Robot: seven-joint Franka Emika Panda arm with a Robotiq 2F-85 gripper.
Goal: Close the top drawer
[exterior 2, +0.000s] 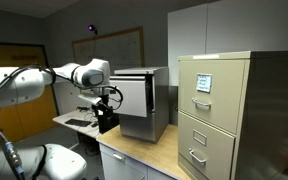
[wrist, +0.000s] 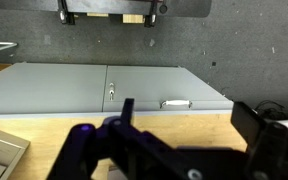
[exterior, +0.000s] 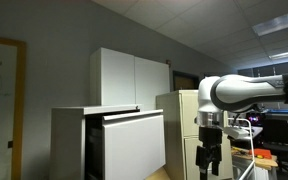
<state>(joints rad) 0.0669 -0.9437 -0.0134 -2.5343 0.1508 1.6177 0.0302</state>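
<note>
Gripper next shuts empty and should push on the top drawer's front panel (exterior: 147,122), just below its upper edge.
The low light-grey cabinet (exterior: 72,145) stands on a wooden table. Its top drawer (exterior: 134,145) is pulled out, with the flat pale front panel forward and a dark side showing behind it. In both exterior views the drawer front (exterior 2: 132,95) faces my gripper. My gripper (exterior: 212,160) hangs from the white arm, in front of the panel and apart from it. It also shows close to the panel (exterior 2: 106,112). In the wrist view the dark fingers (wrist: 189,140) are spread wide with nothing between them. The drawer does not show in the wrist view.
A beige filing cabinet (exterior 2: 216,110) with narrow handled drawers stands beside the grey cabinet, and its corner (wrist: 176,102) shows in the wrist view. A taller white two-door cupboard (exterior: 129,76) stands behind. The wooden tabletop (wrist: 74,125) lies below the gripper. Desk clutter (exterior: 274,145) sits at the far side.
</note>
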